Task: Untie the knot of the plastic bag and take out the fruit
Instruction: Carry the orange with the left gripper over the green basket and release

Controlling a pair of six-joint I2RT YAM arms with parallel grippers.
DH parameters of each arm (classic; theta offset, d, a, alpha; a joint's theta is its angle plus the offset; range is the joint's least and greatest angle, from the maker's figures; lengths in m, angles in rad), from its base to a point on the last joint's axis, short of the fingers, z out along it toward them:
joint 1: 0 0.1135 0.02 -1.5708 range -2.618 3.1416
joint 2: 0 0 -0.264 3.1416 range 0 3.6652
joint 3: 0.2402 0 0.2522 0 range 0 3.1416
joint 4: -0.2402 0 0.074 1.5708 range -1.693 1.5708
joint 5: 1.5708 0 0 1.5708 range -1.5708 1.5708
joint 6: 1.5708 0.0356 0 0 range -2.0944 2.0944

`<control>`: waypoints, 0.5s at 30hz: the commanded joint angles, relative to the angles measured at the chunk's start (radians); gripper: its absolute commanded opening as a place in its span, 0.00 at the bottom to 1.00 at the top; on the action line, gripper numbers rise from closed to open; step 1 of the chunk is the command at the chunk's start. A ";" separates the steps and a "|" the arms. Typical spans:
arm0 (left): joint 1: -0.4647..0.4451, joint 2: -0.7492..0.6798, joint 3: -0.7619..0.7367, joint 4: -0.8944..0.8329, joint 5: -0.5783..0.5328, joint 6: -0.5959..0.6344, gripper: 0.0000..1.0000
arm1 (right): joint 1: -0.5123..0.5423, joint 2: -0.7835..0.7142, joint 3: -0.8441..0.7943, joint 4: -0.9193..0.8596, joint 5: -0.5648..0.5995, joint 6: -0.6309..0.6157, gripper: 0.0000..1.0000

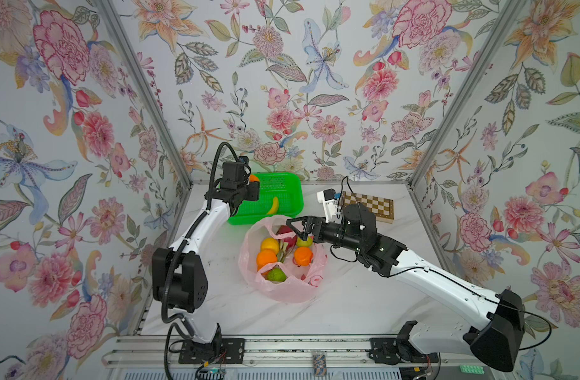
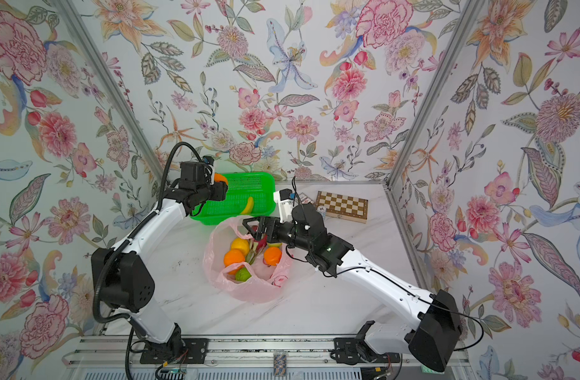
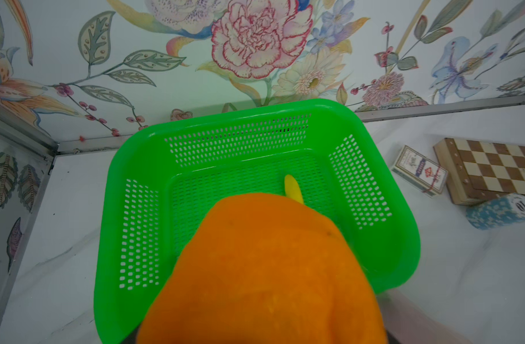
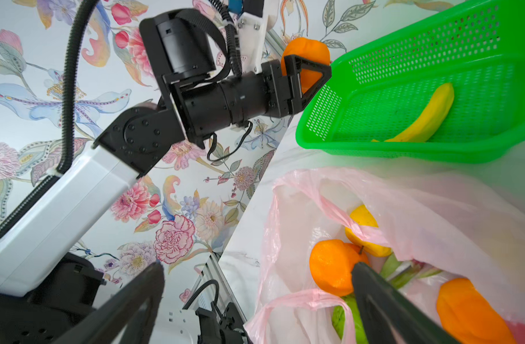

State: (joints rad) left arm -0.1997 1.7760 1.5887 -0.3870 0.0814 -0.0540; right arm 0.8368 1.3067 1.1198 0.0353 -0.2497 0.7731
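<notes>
Next, I release the orange with my left gripper in the green basket's far corner (image 1: 238, 193) (image 3: 189, 186), away from the yellow banana.
The pink plastic bag (image 1: 283, 291) (image 2: 249, 294) lies open mid-table, its handles (image 4: 303, 297) loose; the knot is not in view. Inside it lies fruit: a yellow one (image 1: 270, 244), two oranges (image 1: 266, 257) (image 1: 303, 256), a green one (image 1: 276, 274) and a red dragon fruit (image 1: 287, 237). My right gripper (image 1: 291, 227) (image 4: 256, 271) hangs open over the bag's far edge, turned on its side, with nothing between its fingers (image 4: 374, 297). My left gripper (image 1: 253, 190) (image 4: 312, 74) is shut on another orange (image 3: 264, 268) (image 4: 307, 52), held above the green basket's left end.
The green perforated basket (image 1: 282, 179) (image 3: 234, 140) stands at the back left with a yellow banana (image 1: 275, 205) (image 4: 428, 116) in it. A chessboard (image 1: 367, 204), a card box (image 3: 419, 169) and a stack of blue chips (image 3: 499, 210) sit at the back right. Flowered walls close three sides.
</notes>
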 commanded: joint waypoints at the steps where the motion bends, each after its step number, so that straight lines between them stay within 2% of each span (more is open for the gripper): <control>1: 0.028 0.121 0.140 -0.097 -0.052 0.002 0.46 | 0.009 0.018 0.061 -0.081 0.009 -0.035 0.99; 6: 0.073 0.340 0.338 -0.153 -0.063 0.019 0.45 | 0.038 0.059 0.135 -0.194 0.043 -0.093 0.99; 11: 0.117 0.553 0.567 -0.203 -0.051 0.028 0.43 | 0.054 0.112 0.210 -0.254 0.022 -0.105 0.99; 15: 0.137 0.659 0.657 -0.169 -0.035 0.023 0.43 | 0.059 0.135 0.235 -0.258 0.014 -0.105 0.99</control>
State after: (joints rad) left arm -0.0845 2.3798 2.1708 -0.5377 0.0444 -0.0425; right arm 0.8909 1.4250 1.3212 -0.1783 -0.2279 0.6918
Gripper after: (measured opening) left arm 0.638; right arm 0.989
